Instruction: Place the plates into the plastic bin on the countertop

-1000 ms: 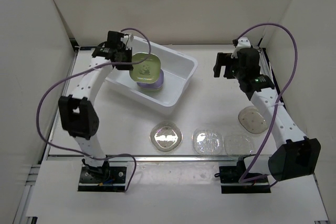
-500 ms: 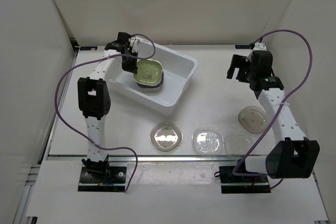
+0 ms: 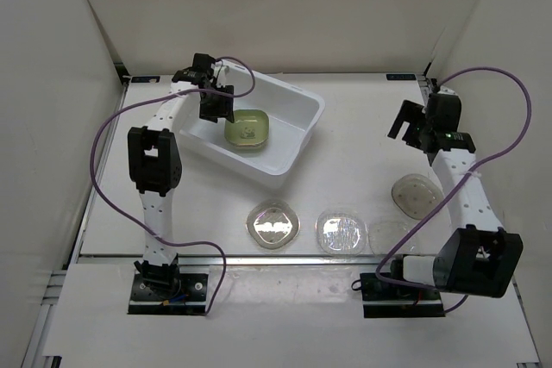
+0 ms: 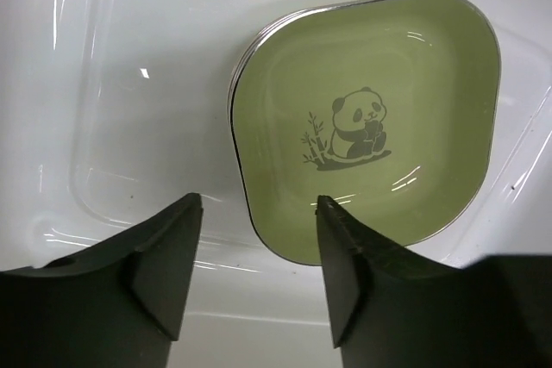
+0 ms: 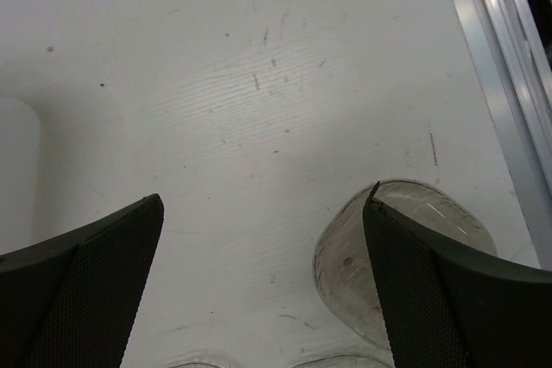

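The robot's right gripper needs to close on the near edge [image 3: 426,216] of the clear plate, the one that lies closest to the metal rail.
A green rounded-square plate [image 3: 247,129] with a panda print [image 4: 371,118] lies flat in the white plastic bin [image 3: 297,154], on top of other plates whose edges show at its left side. My left gripper [image 3: 216,108] hovers just above its near corner, open [image 4: 259,204], with nothing between its fingers. On the countertop [image 3: 345,161] lie four clear round plates [image 3: 273,224] [image 3: 341,231] [image 3: 392,235]. My right gripper [image 3: 414,127] is open [image 5: 266,196] above bare countertop. A clear plate [image 5: 345,265] lies partly behind its right finger.
The bin's glossy floor [image 4: 147,84] shows left of the stack. A metal rail [image 5: 492,66] runs along the countertop's right edge, close to my right arm. White walls enclose the back and both sides.
My left gripper has opened and let go of the green plate, which now rests on the stack in the bin. My right arm has swung right and nearer, toward a clear plate.
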Controlling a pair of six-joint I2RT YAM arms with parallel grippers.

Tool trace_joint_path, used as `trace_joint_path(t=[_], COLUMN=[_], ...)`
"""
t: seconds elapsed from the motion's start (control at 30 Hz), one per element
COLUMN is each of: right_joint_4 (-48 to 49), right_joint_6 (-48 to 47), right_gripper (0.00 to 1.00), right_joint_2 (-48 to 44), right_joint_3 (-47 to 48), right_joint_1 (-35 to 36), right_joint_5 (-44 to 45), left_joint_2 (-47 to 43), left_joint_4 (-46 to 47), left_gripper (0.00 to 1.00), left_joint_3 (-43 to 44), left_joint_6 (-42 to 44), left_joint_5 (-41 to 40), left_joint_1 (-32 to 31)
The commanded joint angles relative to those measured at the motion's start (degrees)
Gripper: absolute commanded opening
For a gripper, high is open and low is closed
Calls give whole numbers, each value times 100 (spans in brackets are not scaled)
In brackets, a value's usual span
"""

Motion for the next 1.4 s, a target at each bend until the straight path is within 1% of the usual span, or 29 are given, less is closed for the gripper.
trace_joint_path(t=[0.0, 0.03, 0.07, 0.1, 0.13, 0.2, 0.23, 0.27, 0.33, 0.37, 0.43, 0.47, 0.5, 0.53, 0.57, 0.6, 0.63, 0.67, 0.87, 0.93, 0.97, 1.07, 1.1, 1.13, 1.17, 1.23, 1.27, 1.37], right_joint_4=[-294, -372, -530, -618, -706, -987, -1058, -1111, -1059, -1050, -901, -831, -726, -620, -515, -305, -164, -93, 540, 821, 927, 1226, 1279, 1349, 1402, 1420, 1437, 1385], right_joint_6=[427, 533, 638, 866, 955, 1270, 1377, 1430, 1518, 1553, 1658, 1694, 1711, 1764, 1799, 1852, 1922, 1975, 2362, 2432, 2484, 2538, 2538, 2538, 2538, 2555, 2503, 2433], right_gripper=[99, 99, 99, 99, 99, 99, 99, 99, 99, 99, 99, 99, 99, 99, 99, 99, 97, 96, 90, 82, 73, 57, 45, 38, 22, 10, 0, 0], right_joint_2=[-276, -268, -268, -268, -233, -93, -92, -92, -92, -92, -92, -92, -92, -92, -92, -92, -75, -57, -57, -39, -57, -56, -65, -74, -92, -197, -250, -652], right_joint_3=[-55, -108, -134, -152, -239, -397, -468, -538, -880, -1003, -1398, -1522, -1628, -1872, -1979, -2093, -2312, -2410, -2999, -3122, -3236, -3369, -3421, -3448, -3457, -3387, -3369, -3132], right_joint_1=[-272, -456, -571, -711, -895, -1666, -1670, -2018, -2311, -2547, -2637, -2698, -2699, -2699, -2699, -2699, -2699, -2690, -2681, -2681, -2672, -2655, -2655, -2611, -2602, -2480, -2427, -2076], right_joint_5=[557, 628, 733, 769, 804, 769, 734, 577, 401, 243, 242, 224, 224, 242, 207, 172, 137, 102, 285, 259, 259, 189, 154, 206, 189, 206, 207, 382], left_joint_2=[-295, -295, -295, -347, -347, -505, -558, -724, -996, -1311, -1699, -2153, -2384, -2856, -3087, -3316, -3736, -3914, -4987, -5286, -5356, -5602, -5708, -5735, -5813, -5937, -5955, -6025], left_joint_4=[55, 37, 55, 90, 107, 108, 125, 125, 195, 248, 492, 616, 896, 1055, 1196, 1511, 1653, 1733, 1778, 1760, 1725, 1620, 1567, 1549, 1462, 1409, 1374, 1268], left_gripper=[69, 74, 92, 99, 99, 99, 99, 99, 99, 99, 99, 99, 99, 99, 99, 99, 99, 99, 99, 99, 99, 99, 99, 99, 99, 99, 99, 99], left_joint_3=[14, 22, 22, 22, 40, 232, 233, 373, 392, 322, 59, -334, -555, -784, -1291, -1540, -1794, -2154, -2965, -3255, -3360, -3616, -3695, -3826, -3879, -4028, -4055, -4143], left_joint_6=[-15, -32, -50, -41, -24, 3, 11, 11, 11, -32, -120, -225, -278, -435, -506, -577, -638, -726, -937, -955, -981, -1043, -1043, -1061, -1069, -1122, -1122, -1105], left_joint_5=[199, 217, 252, 269, 287, 218, 147, 94, 6, -29, -117, -135, -135, -152, -170, -170, -170, -205, -486, -486, -486, -486, -486, -486, -538, -626, -662, -697], left_joint_1=[26, 9, 9, 9, 0, 9, 17, 9, 8, -9, -18, -18, -18, -18, -9, -18, -35, -27, -27, -27, -27, -27, -27, -27, -27, -27, -27, -27])
